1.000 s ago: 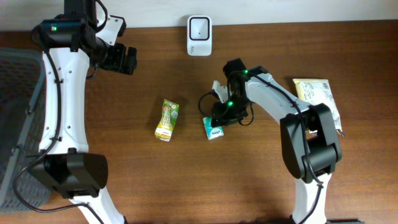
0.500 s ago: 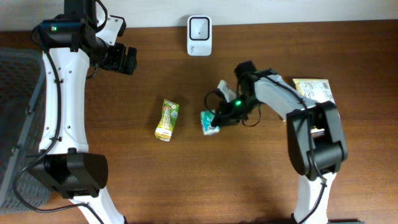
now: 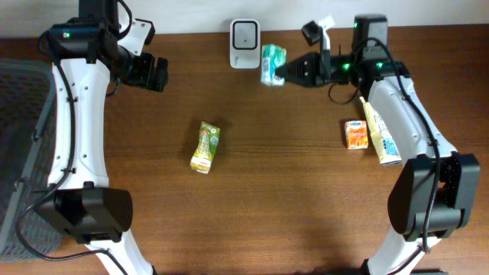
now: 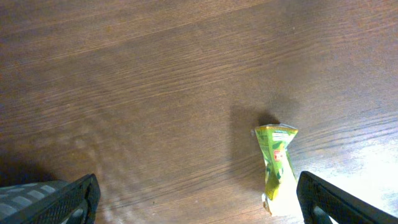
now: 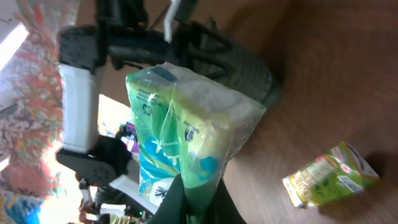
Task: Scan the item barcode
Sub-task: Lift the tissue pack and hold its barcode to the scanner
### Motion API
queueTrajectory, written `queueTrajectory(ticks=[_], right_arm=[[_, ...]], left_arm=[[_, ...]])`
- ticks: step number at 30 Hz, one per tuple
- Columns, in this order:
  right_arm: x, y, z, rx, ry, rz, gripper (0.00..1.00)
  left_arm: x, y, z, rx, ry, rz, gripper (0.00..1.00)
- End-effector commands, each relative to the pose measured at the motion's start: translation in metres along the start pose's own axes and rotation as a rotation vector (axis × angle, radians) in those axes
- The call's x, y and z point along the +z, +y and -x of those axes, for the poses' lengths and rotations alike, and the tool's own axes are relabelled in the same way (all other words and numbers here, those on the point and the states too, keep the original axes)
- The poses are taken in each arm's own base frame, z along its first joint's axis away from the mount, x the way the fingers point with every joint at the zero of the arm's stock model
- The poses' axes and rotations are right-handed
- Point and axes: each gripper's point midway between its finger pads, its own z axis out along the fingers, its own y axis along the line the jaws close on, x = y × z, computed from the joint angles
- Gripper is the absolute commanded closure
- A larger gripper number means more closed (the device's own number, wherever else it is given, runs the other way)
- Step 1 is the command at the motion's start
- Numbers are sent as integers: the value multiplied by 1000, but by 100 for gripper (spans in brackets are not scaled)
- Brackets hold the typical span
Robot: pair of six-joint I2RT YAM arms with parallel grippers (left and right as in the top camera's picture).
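My right gripper is going to put the green-and-teal pack, now hanging beside the white scanner, down on the orange carton (image 3: 363, 134) next to the flat pale packet.
The item, a green-and-teal plastic-wrapped pack (image 3: 272, 64), hangs just right of the white scanner (image 3: 244, 43) at the table's back edge. My right gripper (image 3: 284, 72) is shut on the pack's right end. In the right wrist view the pack (image 5: 186, 130) fills the middle, its lower end pinched in the right gripper (image 5: 196, 199). I cannot make out a barcode. My left gripper (image 3: 157, 74) hovers open at the back left, holding nothing. In the left wrist view the left gripper (image 4: 199, 202) has its fingers wide apart over bare wood.
A yellow-green soft plastic packet (image 3: 205, 147) lies left of centre, also seen in the left wrist view (image 4: 277, 168) and right wrist view (image 5: 329, 174). An orange carton (image 3: 355, 134) and a flat pale packet (image 3: 382, 134) lie at the right. A grey basket (image 3: 19, 114) stands off the left edge.
My right gripper closed on the pack at the table's middle, lifted it and swung it back beside the scanner. The left arm has not moved.
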Motion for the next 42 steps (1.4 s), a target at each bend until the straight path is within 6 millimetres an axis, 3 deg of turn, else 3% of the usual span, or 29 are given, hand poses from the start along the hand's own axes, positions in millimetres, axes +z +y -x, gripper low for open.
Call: queueTrajectory(ticks=[1,2,7,9,10,12,13,14,16,17,19,21,22,24,26,27,28,29,31,32,34,37,40,42], right_arm=[[-4,38,22,-7,2,22,96],[-5,47,27,-36,1,23,96],[-3,45,27,-89,3,24,96],[10,41,22,-98,20,26,96],[30,32,13,-92,37,13,96],[51,6,-1,-50,38,-53,96],[59,-18,-15,-2,39,-152,96],[59,-62,-41,66,71,-404,96],[46,-93,-67,112,135,-630,96],[30,-102,-74,113,175,-784,96],[-5,-97,-56,47,183,-1041,96],[-54,-65,-1,-171,97,-1429,96],[-62,-56,26,-326,58,-1565,96],[-54,-51,63,-544,12,-1681,96],[-31,-64,98,-734,-15,-1691,96],[-18,-87,119,-849,-11,-1694,96],[-11,-104,128,-914,8,-1699,96],[0,-133,139,-1010,37,-1709,96],[11,-169,145,-1100,69,-1720,96],[17,-204,141,-1150,129,-1728,96],[22,-236,132,-1192,207,-1733,96],[24,-249,128,-1213,239,-1731,96],[25,-267,122,-1399,494,-1736,96],[31,-267,124,-1431,487,-1707,96]], left_arm=[[-6,2,3,15,-22,-2,1],[-6,2,3,15,-21,-2,1],[-6,2,3,15,-22,-2,1],[-6,2,3,15,-22,-2,1],[-6,2,3,15,-22,-2,1],[-6,1,3,16,-21,-2,1],[-6,2,3,15,-22,-2,1],[-6,2,3,15,-22,-2,1],[-6,2,3,15,-22,-2,1],[-6,2,3,15,-22,-2,1],[-6,2,3,15,-22,-2,1],[-6,2,3,15,-22,-2,1],[-6,2,3,15,-21,-2,1],[-6,2,3,15,-22,-2,1],[-6,2,3,15,-21,-2,1],[-6,2,3,15,-22,-2,1],[-6,2,3,15,-21,-2,1],[-6,2,3,15,-21,-2,1],[-6,2,3,15,-21,-2,1],[-6,2,3,15,-22,-2,1],[-6,2,3,15,-22,-2,1],[-6,2,3,15,-21,-2,1],[-6,1,3,16,-21,-2,1],[-6,2,3,15,-22,-2,1]])
